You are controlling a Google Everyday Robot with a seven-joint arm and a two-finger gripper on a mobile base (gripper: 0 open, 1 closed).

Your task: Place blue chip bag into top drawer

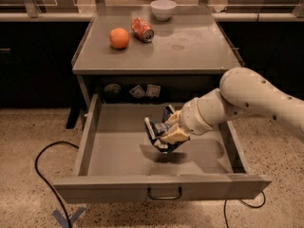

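Observation:
Next, my gripper releases the blue chip bag onto the middle of the open top drawer's bottom (153, 142), setting it free there.
The blue chip bag (158, 129), crumpled dark-blue foil with white markings, is held in my gripper (170, 129). The gripper is shut on the bag and hangs low inside the open top drawer (109, 151), right of its middle, just above the drawer floor. The bag's shadow falls on the floor directly beneath it. The drawer is pulled fully out, with its flat grey front panel and small loop handle (164, 193) toward the camera. My white arm (251, 99) reaches in from the right over the drawer's right wall.
On the grey cabinet top (190, 46) stand an orange (119, 38), a red-orange soda can (142, 29) lying on its side and a white bowl (163, 8). A black cable (45, 175) loops on the speckled floor at left.

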